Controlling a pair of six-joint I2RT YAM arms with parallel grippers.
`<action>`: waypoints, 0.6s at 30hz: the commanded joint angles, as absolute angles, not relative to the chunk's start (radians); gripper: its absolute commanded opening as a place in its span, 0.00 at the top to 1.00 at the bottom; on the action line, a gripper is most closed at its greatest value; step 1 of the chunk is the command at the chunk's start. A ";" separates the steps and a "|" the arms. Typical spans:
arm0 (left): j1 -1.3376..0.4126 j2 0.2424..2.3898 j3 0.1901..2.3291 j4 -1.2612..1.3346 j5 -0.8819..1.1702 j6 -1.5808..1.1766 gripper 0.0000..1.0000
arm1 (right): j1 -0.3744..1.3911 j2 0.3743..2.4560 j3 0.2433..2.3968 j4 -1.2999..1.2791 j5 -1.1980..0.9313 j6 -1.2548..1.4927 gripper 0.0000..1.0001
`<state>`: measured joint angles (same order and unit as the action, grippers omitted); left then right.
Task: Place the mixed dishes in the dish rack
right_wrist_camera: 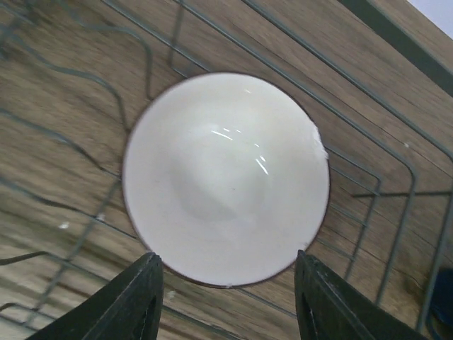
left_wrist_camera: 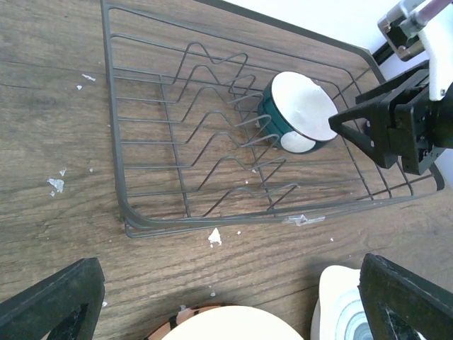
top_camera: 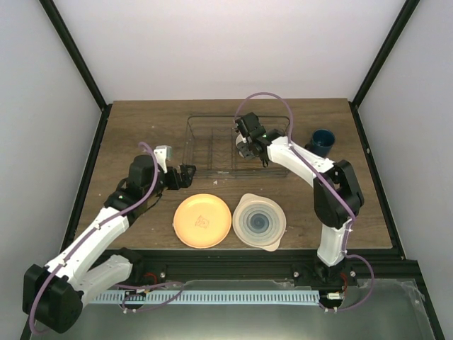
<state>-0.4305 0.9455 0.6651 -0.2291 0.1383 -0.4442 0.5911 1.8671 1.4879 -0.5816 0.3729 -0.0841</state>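
Observation:
The small white bowl sits in the dish rack, and next my left gripper will go there and grab the bowl's rim point(top_camera: 237, 139) point(left_wrist_camera: 273, 91) beside the wire dividers.
The dish rack point(top_camera: 205, 145) stands at the table's middle back. The small white bowl point(left_wrist_camera: 301, 113) lies tilted inside it against the wire dividers. My right gripper point(top_camera: 248, 146) hovers just above it, open, and the bowl point(right_wrist_camera: 225, 177) lies free beyond its fingertips point(right_wrist_camera: 138, 297). My left gripper point(top_camera: 185, 176) is open and empty, high over the table before the rack's front left corner. The orange plate point(top_camera: 202, 220) and the pale blue-ringed plate point(top_camera: 259, 222) lie side by side at the front. The dark blue mug point(top_camera: 323, 142) stands right of the rack. The striped plate is not clearly in view.
The rack's wires point(left_wrist_camera: 112, 106) run left of the bowl with open slots between the dividers. White crumbs point(left_wrist_camera: 214, 237) dot the wood in front of the rack. The orange plate's edge point(left_wrist_camera: 226, 326) and the pale plate point(left_wrist_camera: 347, 312) sit below my left gripper.

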 commanded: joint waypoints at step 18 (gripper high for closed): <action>-0.471 1.706 1.426 -0.421 0.194 -0.221 0.00 | 0.531 1.488 1.306 -0.664 0.410 0.250 0.34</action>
<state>-0.4370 1.5764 1.2919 -0.3393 0.1951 -0.2672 0.5278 1.5646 1.3624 -0.6315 0.3706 0.1875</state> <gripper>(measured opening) 0.997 0.660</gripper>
